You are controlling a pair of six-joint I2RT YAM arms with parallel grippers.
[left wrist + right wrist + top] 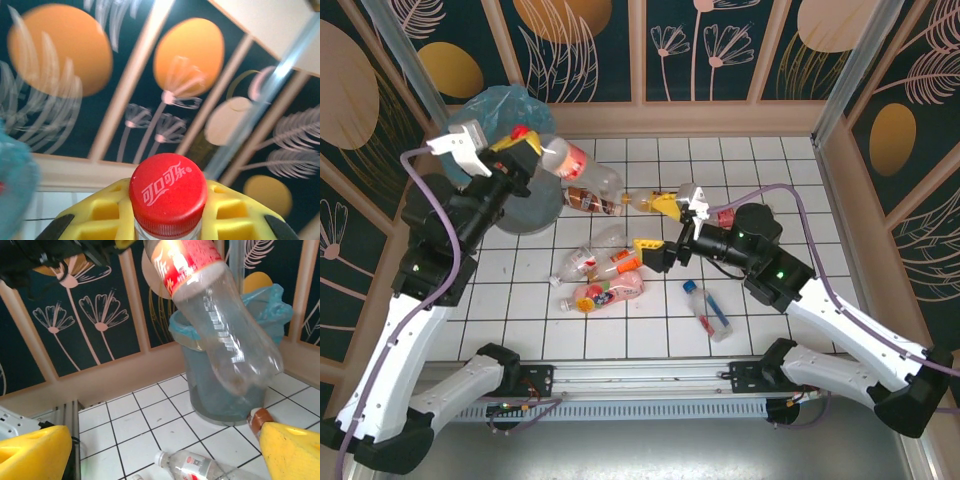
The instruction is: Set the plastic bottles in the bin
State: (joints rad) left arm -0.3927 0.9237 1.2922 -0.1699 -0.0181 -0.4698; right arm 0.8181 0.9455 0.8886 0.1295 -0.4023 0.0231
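Note:
I will release the clear bottle from my left gripper with its cap facing up, so that it ends up inside the blue bag lining the bin [518, 155].
My left gripper [523, 148] is shut on the neck of a clear bottle [576, 164] with a red label, held in the air beside the bin [498, 108]. In the left wrist view its red cap [168, 194] sits between the yellow fingers [102, 215]. The right wrist view has the same bottle [220, 315] hanging in front of the blue-lined bin [225, 375]. My right gripper [658, 226] is open above the tiles, nothing between its fingers [35, 452]. Several bottles lie on the floor: brown [590, 200], clear [588, 256], pink [610, 292], blue-labelled [708, 310].
The white tiled floor [770, 180] is enclosed by patterned wall panels [720, 45] and a wooden skirting. A clear bottle [195, 465] lies just below my right gripper [165, 452], and a brown bottle lies on the floor beyond its right finger. A metal rail [640, 385] runs along the near edge.

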